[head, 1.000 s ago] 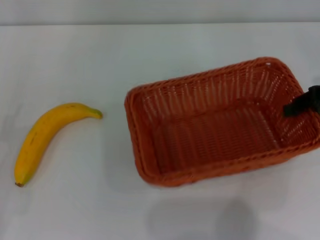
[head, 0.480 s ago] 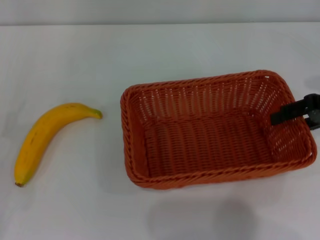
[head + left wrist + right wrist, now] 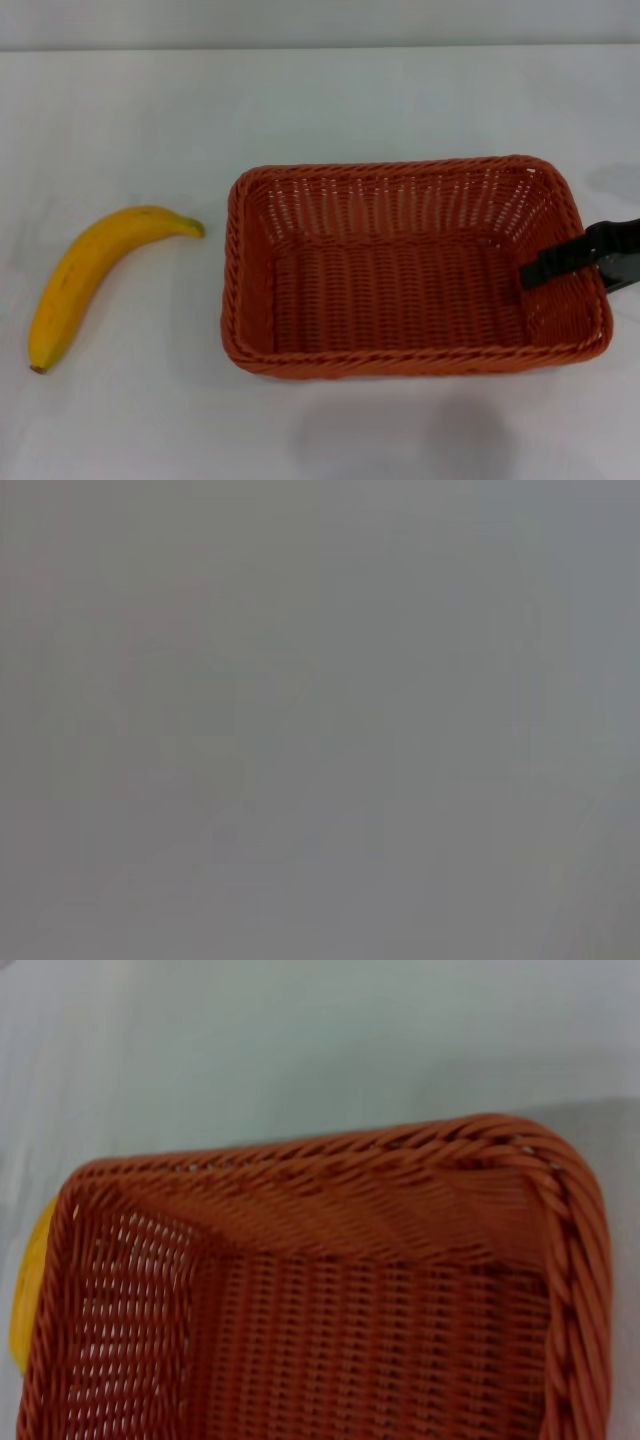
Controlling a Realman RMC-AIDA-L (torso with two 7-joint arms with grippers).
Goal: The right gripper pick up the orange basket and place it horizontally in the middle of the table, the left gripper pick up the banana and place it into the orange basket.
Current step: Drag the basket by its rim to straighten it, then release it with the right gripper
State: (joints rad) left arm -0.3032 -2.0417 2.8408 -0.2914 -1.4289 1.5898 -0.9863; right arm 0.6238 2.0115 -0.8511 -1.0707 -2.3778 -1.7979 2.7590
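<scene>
Next, my left gripper should go to the banana's curved middle (image 3: 86, 259), between its stem and its dark end, and close there.
The orange basket (image 3: 400, 362) lies level on the white table (image 3: 320, 110), right of centre, its long sides running left to right. My right gripper (image 3: 575, 265) reaches in from the right edge and is closed on the basket's right wall, with one black finger (image 3: 548, 263) showing inside it. The banana (image 3: 85, 275) lies on the table to the left of the basket, apart from it. In the right wrist view the basket's rim (image 3: 330, 1150) fills the picture and a sliver of banana (image 3: 25, 1300) shows beyond it. The left gripper is out of view; its wrist view shows only plain grey.
Bare white tabletop surrounds the basket and the banana. A grey wall strip (image 3: 320, 20) runs along the table's far edge.
The basket has turned from a slant to level and shifted a little left and toward me. My right gripper has moved with it, toward me and inward from the right edge. The banana has stayed put.
</scene>
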